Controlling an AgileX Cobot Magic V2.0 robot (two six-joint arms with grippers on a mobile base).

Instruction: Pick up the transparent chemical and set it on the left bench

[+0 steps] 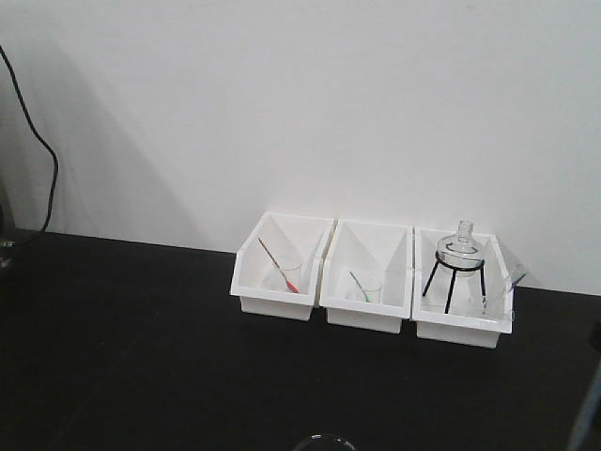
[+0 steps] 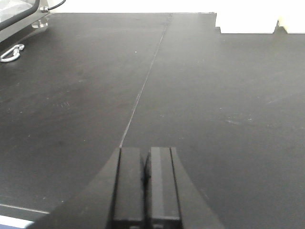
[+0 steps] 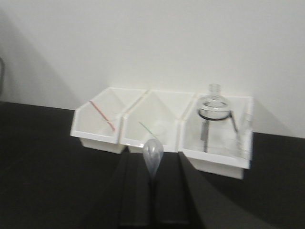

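The clear stirring rod, its rounded end now in front of the middle bin, will be let go by my right gripper, leaning against the clear round rim (image 1: 300, 442) on the near black bench.
The transparent chemical, a small clear beaker (image 1: 496, 299) with a colourless dropper (image 1: 515, 276), stands at the right end of the right white bin (image 1: 460, 327); in the right wrist view it is a faint blur (image 3: 244, 131). My right gripper (image 3: 153, 164) hovers in front of the middle bin (image 3: 150, 140), shut on a clear teardrop-shaped bulb (image 3: 153, 153) that sticks out past its tips. A clear round rim (image 1: 324, 442) shows at the bottom edge of the front view. My left gripper (image 2: 145, 151) is shut and empty, low over the bare black bench (image 2: 214, 95).
The left bin (image 1: 275, 282) holds the beaker with the red dropper (image 1: 278, 268). The middle bin (image 1: 366, 296) holds the one with the green dropper (image 1: 362, 287). A black tripod with a round flask (image 1: 457, 254) fills the right bin. A carabiner (image 2: 12, 52) lies far left.
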